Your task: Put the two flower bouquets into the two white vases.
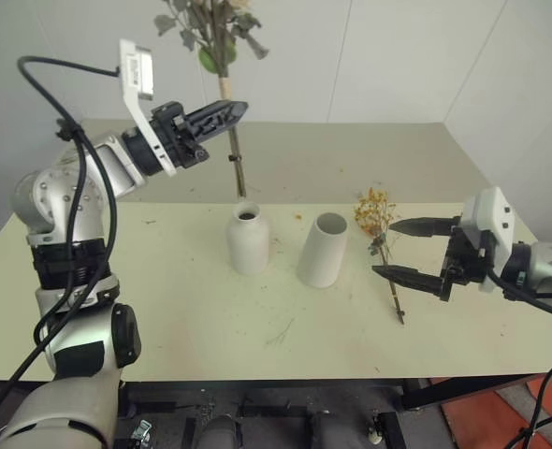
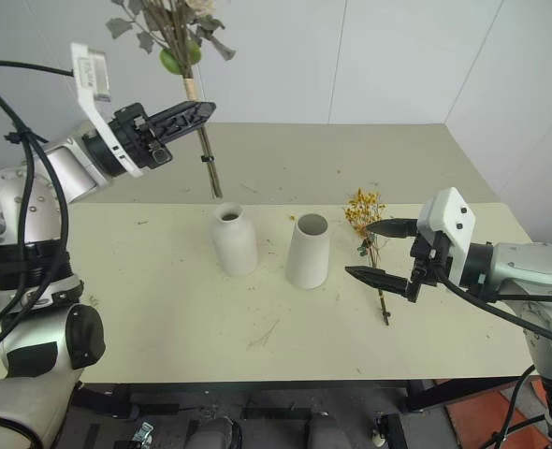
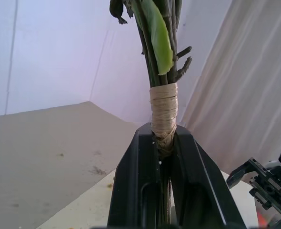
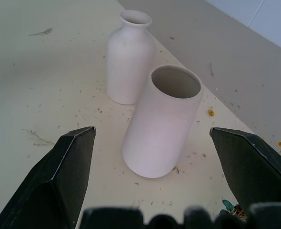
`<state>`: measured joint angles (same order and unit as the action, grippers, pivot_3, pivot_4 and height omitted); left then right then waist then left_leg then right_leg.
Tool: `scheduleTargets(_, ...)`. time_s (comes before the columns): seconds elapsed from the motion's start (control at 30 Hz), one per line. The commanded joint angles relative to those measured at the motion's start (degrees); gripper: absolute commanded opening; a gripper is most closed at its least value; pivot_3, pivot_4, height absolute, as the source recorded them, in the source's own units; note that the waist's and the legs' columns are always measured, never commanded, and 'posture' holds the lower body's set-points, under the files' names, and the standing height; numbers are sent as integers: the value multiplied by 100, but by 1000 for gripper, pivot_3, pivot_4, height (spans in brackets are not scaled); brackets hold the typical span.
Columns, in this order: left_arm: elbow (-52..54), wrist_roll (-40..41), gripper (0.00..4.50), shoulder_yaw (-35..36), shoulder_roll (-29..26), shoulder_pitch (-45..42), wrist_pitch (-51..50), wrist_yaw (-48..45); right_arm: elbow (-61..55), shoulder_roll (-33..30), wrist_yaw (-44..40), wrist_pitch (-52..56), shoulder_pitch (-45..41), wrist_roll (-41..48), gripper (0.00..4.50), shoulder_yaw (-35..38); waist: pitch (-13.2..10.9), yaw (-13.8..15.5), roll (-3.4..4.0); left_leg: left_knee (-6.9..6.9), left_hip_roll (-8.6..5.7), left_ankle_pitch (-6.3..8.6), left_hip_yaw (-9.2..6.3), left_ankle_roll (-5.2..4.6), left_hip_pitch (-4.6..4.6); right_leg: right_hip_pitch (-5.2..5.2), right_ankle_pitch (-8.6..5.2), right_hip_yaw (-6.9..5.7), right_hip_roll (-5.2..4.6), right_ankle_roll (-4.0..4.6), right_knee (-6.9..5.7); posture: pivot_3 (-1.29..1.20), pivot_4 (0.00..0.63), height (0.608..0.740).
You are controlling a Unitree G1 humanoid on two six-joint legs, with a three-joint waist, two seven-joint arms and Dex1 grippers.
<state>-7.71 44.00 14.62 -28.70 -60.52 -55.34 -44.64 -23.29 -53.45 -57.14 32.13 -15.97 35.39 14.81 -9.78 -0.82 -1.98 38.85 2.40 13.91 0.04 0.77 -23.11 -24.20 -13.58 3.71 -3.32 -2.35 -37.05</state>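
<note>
Next, my left gripper lets go of the rose bouquet in the opening of the bottle-shaped white vase [image 1: 248, 214].
My left gripper [image 1: 231, 113] is shut on the tape-wrapped stems of the rose bouquet [image 1: 216, 37], held upright in the air. Its stem ends hang just above and behind the mouth of the bottle-shaped white vase [image 1: 248, 241]. In the left wrist view both fingers [image 3: 133, 181] clamp the wrapped stems [image 3: 163, 107]. The cone-shaped white vase [image 1: 323, 251] stands right of the bottle. The small yellow bouquet [image 1: 377, 217] lies on the table beside the cone. My right gripper [image 1: 405, 249] stands open and empty above the table. From the right wrist, both vases [image 4: 130, 57] [image 4: 164, 124] show ahead.
The pale table [image 1: 164, 309] carries scattered dried crumbs and a loose sprig [image 1: 281, 330] in front of the vases. Its far edge lies just behind the vases, with a grey tabletop and white walls beyond.
</note>
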Motion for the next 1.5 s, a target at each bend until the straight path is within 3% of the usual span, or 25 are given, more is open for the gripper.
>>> scheduleTargets(0.03, -39, -122, 87, -200, -37, -78, 346, -278, -287, -16, 123, 30, 100, 192, 4500, 372, 0, -6, 0, 0, 0, 0, 0, 0, -1, -1, 0, 0, 0, 0, 0, 0, 150, 740)
scheduleTargets(0.4, -548, -603, 87, -486, -53, -122, 1116, -618, -525, -16, 369, 102, 340, 342, 4500, 503, 0, -5, 0, 0, 0, 0, 0, -1, 0, -1, 0, 1, 1, 0, 0, 0, 150, 740)
scheduleTargets(0.87, -637, -1355, 87, -827, 102, 463, 2547, -978, -542, -37, 432, 83, 414, 412, 4500, 547, 0, 4, 0, 1, 0, 0, 0, -1, -2, 0, 0, 1, 1, 0, 0, 0, 150, 740)
scheduleTargets(1.37, -351, -1500, 87, -918, 286, 1089, 2518, -791, -549, -20, 461, 58, 406, 445, 4500, 493, 0, -1, 0, 1, 1, 0, -1, -1, 0, 1, 0, 1, 2, 0, -1, 0, 150, 740)
scheduleTargets(1.4, -308, -1484, 817, -937, 240, 1130, 2413, -798, -545, -21, 461, 54, 408, 444, 4500, 490, 0, 0, 0, 1, 1, 0, -1, -1, -1, 0, 0, 1, 2, 0, -1, 0, 150, 740)
scheduleTargets(1.5, -89, -1384, 1665, -908, 107, 1293, 2131, -788, -517, -24, 458, 41, 410, 433, 4500, 463, 0, -5, 0, 1, 1, 0, -1, -1, -1, 0, 0, 1, 2, 0, 0, 0, 150, 740)
